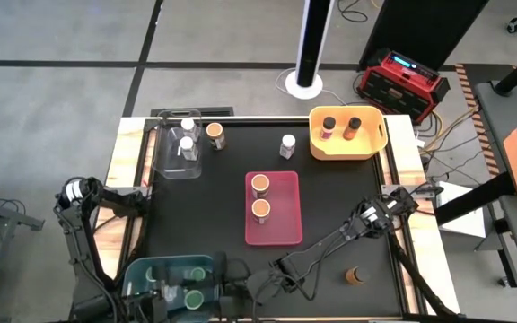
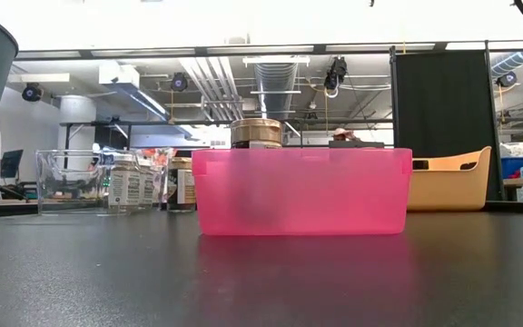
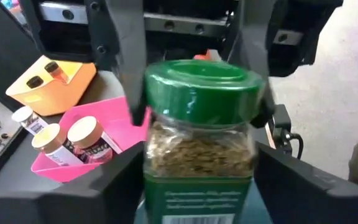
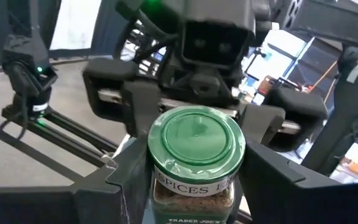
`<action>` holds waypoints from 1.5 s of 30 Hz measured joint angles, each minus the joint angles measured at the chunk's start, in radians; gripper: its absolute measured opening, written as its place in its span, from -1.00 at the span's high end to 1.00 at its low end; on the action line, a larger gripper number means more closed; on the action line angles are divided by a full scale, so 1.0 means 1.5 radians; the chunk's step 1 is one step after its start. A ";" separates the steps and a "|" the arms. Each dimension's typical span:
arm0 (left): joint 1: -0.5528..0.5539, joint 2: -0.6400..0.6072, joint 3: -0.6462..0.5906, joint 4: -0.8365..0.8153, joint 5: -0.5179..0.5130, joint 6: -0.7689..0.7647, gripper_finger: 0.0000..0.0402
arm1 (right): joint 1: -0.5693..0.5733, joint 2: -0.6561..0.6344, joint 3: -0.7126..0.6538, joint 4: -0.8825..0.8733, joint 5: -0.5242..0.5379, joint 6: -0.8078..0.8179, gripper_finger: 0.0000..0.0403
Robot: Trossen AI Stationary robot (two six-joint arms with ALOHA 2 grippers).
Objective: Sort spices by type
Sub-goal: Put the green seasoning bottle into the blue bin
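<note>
The jar's green lid is crowded by both grippers, so I should keep the jar in my left gripper while my right gripper opens and takes its labelled body (image 3: 197, 198) lower down.
A spice jar with a green lid (image 3: 199, 87) and dried herbs inside hangs upright between my two grippers, above the teal bin (image 1: 151, 266). My right gripper (image 4: 194, 180) is shut on it. My left gripper (image 3: 199, 180) faces it from the other side, with its fingers standing close on either side of the glass body (image 3: 197, 149). Two green-lidded jars (image 1: 196, 273) stand in the teal bin. My right gripper pinches the green lid's sides (image 3: 146, 93) between its two fingers (image 3: 126, 68). It comes in level from the table's right. The jar stays upright, lifted clear of the table. My left gripper flanks the glass body; whether its fingers touch it, I cannot tell.
The pink bin (image 1: 285, 235) in the middle holds two orange-lidded jars. The yellow bin (image 1: 373, 144) at the far right holds two dark-lidded jars, and the clear bin (image 1: 164, 161) at the far left holds white-lidded ones. Loose jars stand at the far side (image 1: 288, 144), (image 1: 214, 134) and near right (image 1: 356, 274).
</note>
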 joint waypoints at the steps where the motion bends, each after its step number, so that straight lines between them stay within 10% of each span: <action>1: 0.000 0.000 0.000 0.001 0.006 -0.001 -0.20 | 0.001 0.000 0.000 0.001 0.000 0.000 0.03; 15: -0.003 0.000 0.000 -0.004 0.018 -0.004 0.08 | 0.001 0.000 -0.003 -0.001 0.006 0.033 0.03; 27: -0.036 0.001 -0.004 -0.023 -0.088 -0.001 0.08 | 0.022 -0.025 -0.001 -0.050 0.124 0.022 -0.70; 35: -0.038 0.001 -0.004 0.040 -0.154 0.067 0.08 | 0.057 -0.059 0.000 -0.221 0.162 0.095 -0.64; 45: -0.030 0.001 0.002 0.195 -0.157 0.223 0.08 | 0.036 -0.038 -0.003 -0.155 0.124 0.164 -0.61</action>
